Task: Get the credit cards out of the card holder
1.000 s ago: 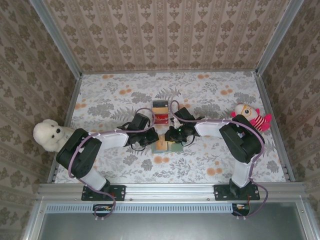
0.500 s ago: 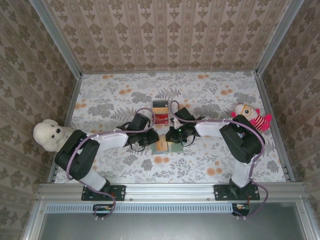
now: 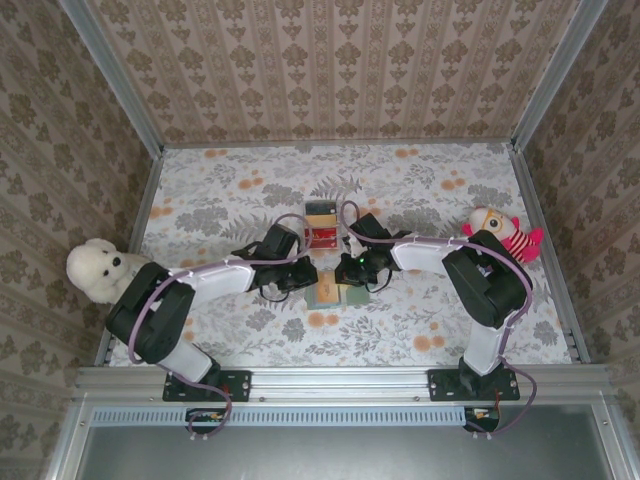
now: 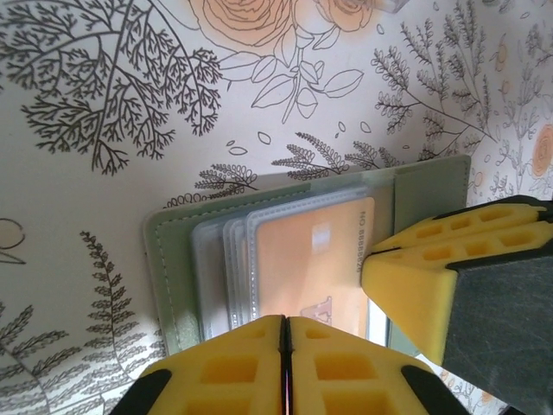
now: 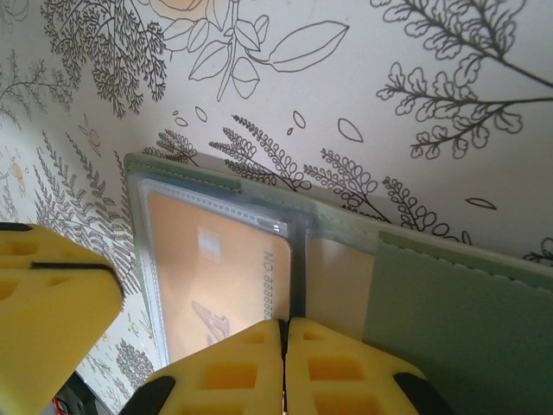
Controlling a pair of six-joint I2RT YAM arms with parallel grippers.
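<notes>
I can see the orange credit card deep in its sleeve beside my right gripper's shut fingers, so next I open them, pinch the card's crease-side end [image 5: 281,292] and pull.
The card holder [image 3: 338,296] lies open on the floral table, grey-green [image 4: 169,259], with clear sleeves fanned over its left panel. An orange credit card [image 4: 302,259] sits in the top sleeve, its printed number showing. My left gripper [image 4: 285,339] is shut, its yellow tips resting over the near edge of that card. My right gripper [image 5: 285,341] is shut too, tips down by the card's [image 5: 203,264] end, next to the centre crease. The two grippers [image 3: 305,277] [image 3: 352,272] stand close together over the holder [image 5: 449,303]. Each one's fingers [image 4: 449,268] [image 5: 52,298] show in the other's wrist view.
A clear box with red contents [image 3: 321,224] stands just behind the holder. A white teddy bear [image 3: 95,270] sits at the left edge and a striped doll [image 3: 500,232] at the right. Patterned walls close in three sides.
My left gripper has risen slightly over the holder. The right gripper has barely moved.
</notes>
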